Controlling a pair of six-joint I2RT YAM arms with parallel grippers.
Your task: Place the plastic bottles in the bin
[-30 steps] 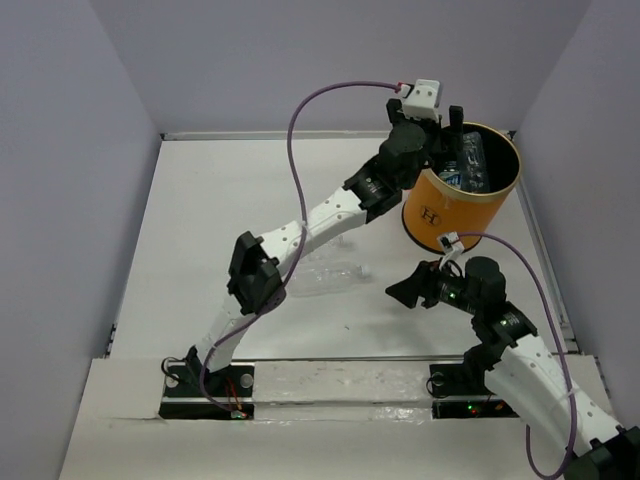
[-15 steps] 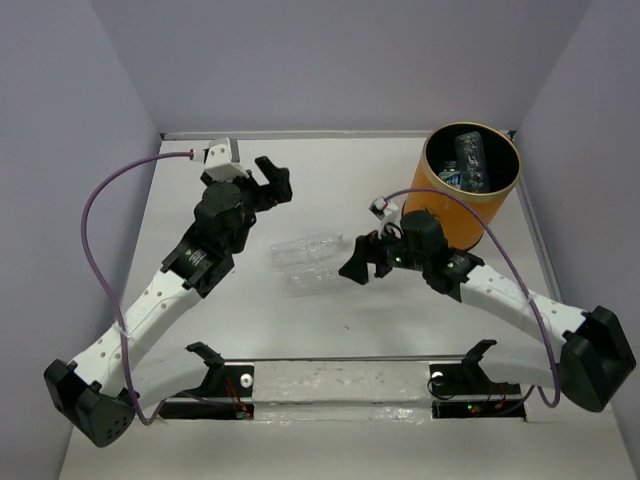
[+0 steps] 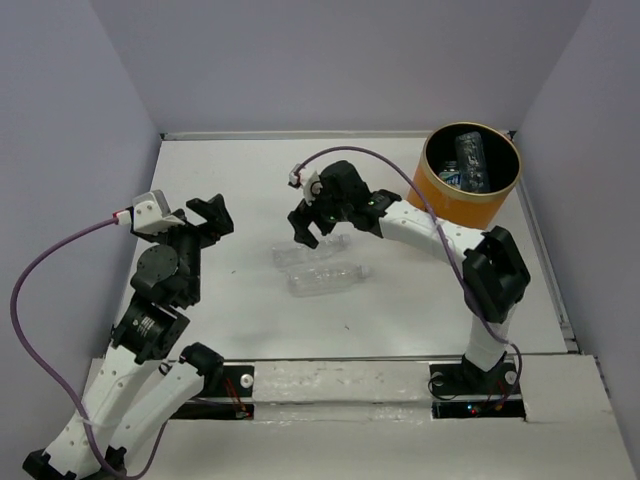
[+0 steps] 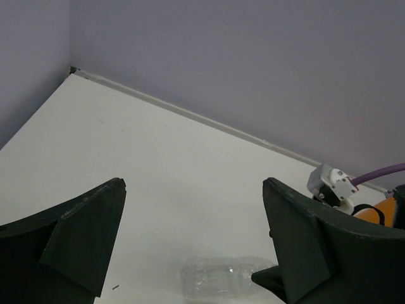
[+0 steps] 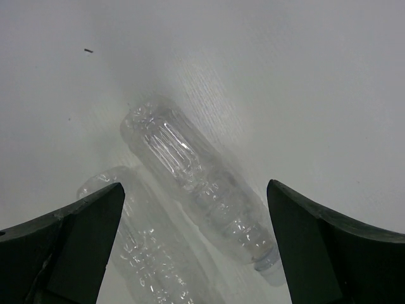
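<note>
I should close my right gripper on the bottom half (image 3: 294,254) (image 5: 176,161) of the farther plastic bottle, at the end of the bottle away from its cap.
Two clear plastic bottles lie side by side mid-table, one (image 3: 303,254) a little farther than the other (image 3: 328,279). My right gripper (image 3: 312,232) hovers just over them, open. In the right wrist view the nearer-centred bottle (image 5: 196,183) lies between the spread fingers (image 5: 69,247) with its cap at lower right, and the second bottle (image 5: 145,253) runs beside it. My left gripper (image 3: 205,222) stands open and empty over the left part of the table; its wrist view shows one bottle (image 4: 228,275) low ahead. The orange bin (image 3: 452,205) at the back right holds plastic bottles (image 3: 472,158).
Grey walls close the table at the back and on both sides. The right arm's white wrist camera (image 4: 332,185) and a slice of the bin (image 4: 385,212) show at the right of the left wrist view. A purple cable (image 3: 60,250) loops off the left arm.
The left arm swung away from the bin to the left side and pulled back. The right arm reached forward over the two bottles, and its jaws spread wider.
</note>
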